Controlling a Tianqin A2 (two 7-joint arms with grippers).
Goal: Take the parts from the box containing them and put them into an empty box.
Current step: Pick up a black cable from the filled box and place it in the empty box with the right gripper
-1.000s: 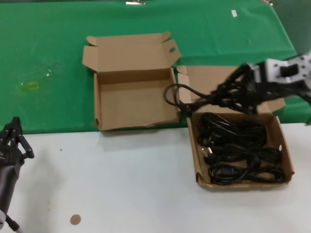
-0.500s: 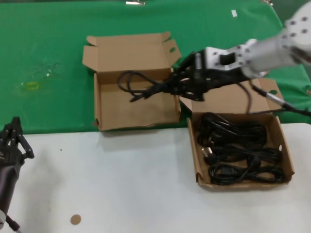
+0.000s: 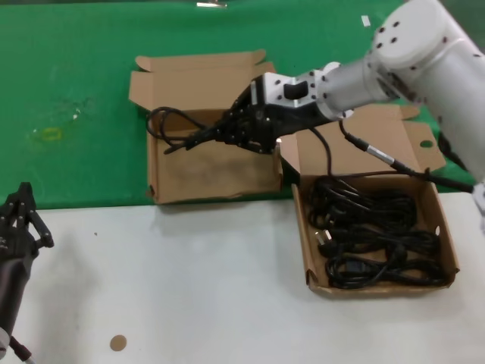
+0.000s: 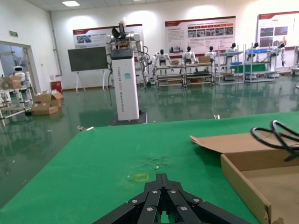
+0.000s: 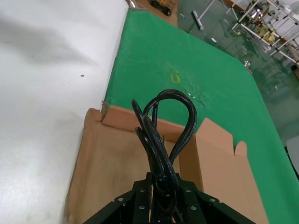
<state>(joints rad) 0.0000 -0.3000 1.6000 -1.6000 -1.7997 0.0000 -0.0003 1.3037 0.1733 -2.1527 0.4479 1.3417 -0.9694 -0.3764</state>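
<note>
Next, I set the bundled black cable down with my right gripper on the empty box's bottom, toward that box's side (image 3: pixel 204 149) (image 5: pixel 156 187) beside its open lid.
My right gripper (image 3: pixel 218 133) is shut on a bundled black cable (image 3: pixel 164 124) and holds it above the left half of the empty box (image 3: pixel 220 173), whose lid flap has an oval hole. In the right wrist view the cable (image 5: pixel 164 116) loops out from between the closed fingers of that gripper (image 5: pixel 161 181), over the box floor (image 5: pixel 107 163). To the right stands the box containing them (image 3: pixel 449 244), and several more black cable bundles (image 3: pixel 371 235) lie in it. My left gripper (image 3: pixel 23 206) is parked at the lower left, shut and empty; its tips (image 4: pixel 161 177) point across the green cloth.
The full box straddles the line between the green cloth (image 3: pixel 76 91) and the white table (image 3: pixel 189 288). The right arm's own cable (image 3: pixel 379 155) hangs over the full box's lid. A small brown disc (image 3: pixel 117 343) lies near the front edge. The left wrist view catches the empty box's wall (image 4: pixel 243 181).
My right gripper carried the cable bundle leftward, from above the full box's lid to over the left part of the empty box. The left arm stayed still.
</note>
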